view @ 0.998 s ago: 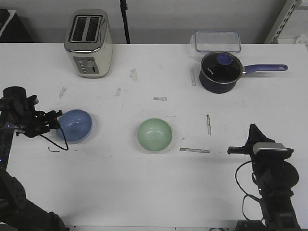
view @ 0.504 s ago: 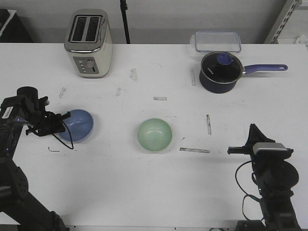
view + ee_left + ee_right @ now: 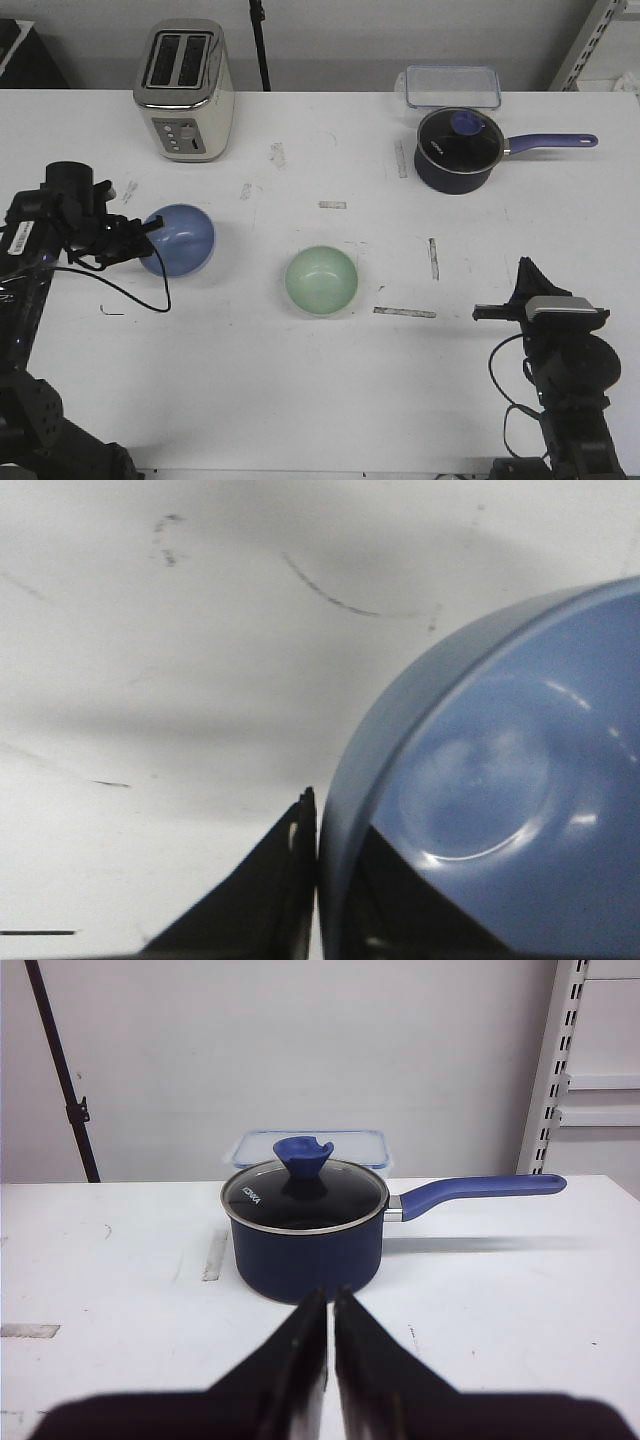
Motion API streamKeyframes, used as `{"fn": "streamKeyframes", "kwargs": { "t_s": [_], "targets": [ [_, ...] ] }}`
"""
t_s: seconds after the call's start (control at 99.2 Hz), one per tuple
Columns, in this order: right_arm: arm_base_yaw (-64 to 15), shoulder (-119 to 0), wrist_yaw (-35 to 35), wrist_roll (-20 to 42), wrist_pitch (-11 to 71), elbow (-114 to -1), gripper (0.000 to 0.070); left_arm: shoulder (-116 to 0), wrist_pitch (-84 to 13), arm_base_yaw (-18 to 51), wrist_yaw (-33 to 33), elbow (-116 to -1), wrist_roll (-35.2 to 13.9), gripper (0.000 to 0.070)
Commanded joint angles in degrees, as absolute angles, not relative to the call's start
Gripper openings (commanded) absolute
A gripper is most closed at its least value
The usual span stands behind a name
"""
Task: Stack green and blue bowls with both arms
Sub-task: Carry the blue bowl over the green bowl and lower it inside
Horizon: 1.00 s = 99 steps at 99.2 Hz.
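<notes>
My left gripper is going to release the blue bowl inside the green bowl (image 3: 322,278), nested down in its hollow. The blue bowl hangs tilted above the table now.
The blue bowl (image 3: 180,240) hangs tilted a little above the table at the left, its rim pinched by my left gripper (image 3: 148,232), which is shut on it. In the left wrist view the bowl (image 3: 500,780) fills one side, with one finger outside the wall and one inside. The green bowl (image 3: 321,280) sits upright on the table near the middle, to the right of the blue one. My right gripper (image 3: 522,272) is held high at the right, shut with nothing in it; in its wrist view the fingertips (image 3: 331,1298) point at the saucepan.
A cream toaster (image 3: 184,90) stands at the back left. The dark navy saucepan (image 3: 458,150) with a purple handle is at the back right, a clear lidded box (image 3: 452,86) behind it. Tape marks dot the white table (image 3: 300,400).
My left gripper has lifted the blue bowl and carried it up and to the right, toward the green bowl. The right arm and green bowl have not moved.
</notes>
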<state>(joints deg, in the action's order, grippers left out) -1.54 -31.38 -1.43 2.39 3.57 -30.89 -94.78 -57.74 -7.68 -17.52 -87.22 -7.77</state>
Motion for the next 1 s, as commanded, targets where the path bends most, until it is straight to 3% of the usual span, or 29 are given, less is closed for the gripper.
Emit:
{"fn": "streamKeyframes", "kwargs": {
  "t_s": [0.0, 0.242, 0.474, 0.665, 0.988],
  "targets": [
    [-1.5, -31.5, -1.5, 3.0, 3.0, -31.0, 0.0007, -95.6, -59.4, -5.1, -18.0, -90.7, -9.8, 0.0001],
    [-1.5, -31.5, -1.5, 3.0, 3.0, -31.0, 0.0007, -95.6, -61.2, 6.9, -18.0, -98.0, -13.6, 0.0001],
    [-1.5, -31.5, -1.5, 3.0, 3.0, -31.0, 0.0007, -97.4, -55.2, 18.3, -18.0, -98.1, -20.0, 0.0001],
    [-1.5, -31.5, -1.5, 3.0, 3.0, -31.0, 0.0007, -100.9, -49.3, 23.6, -16.6, -98.1, -23.0, 0.0001],
    [-1.5, -31.5, -1.5, 3.0, 3.0, -31.0, 0.0007, -107.2, -49.6, 27.1, -16.1, -98.0, -23.4, 0.0001]
  ]
}}
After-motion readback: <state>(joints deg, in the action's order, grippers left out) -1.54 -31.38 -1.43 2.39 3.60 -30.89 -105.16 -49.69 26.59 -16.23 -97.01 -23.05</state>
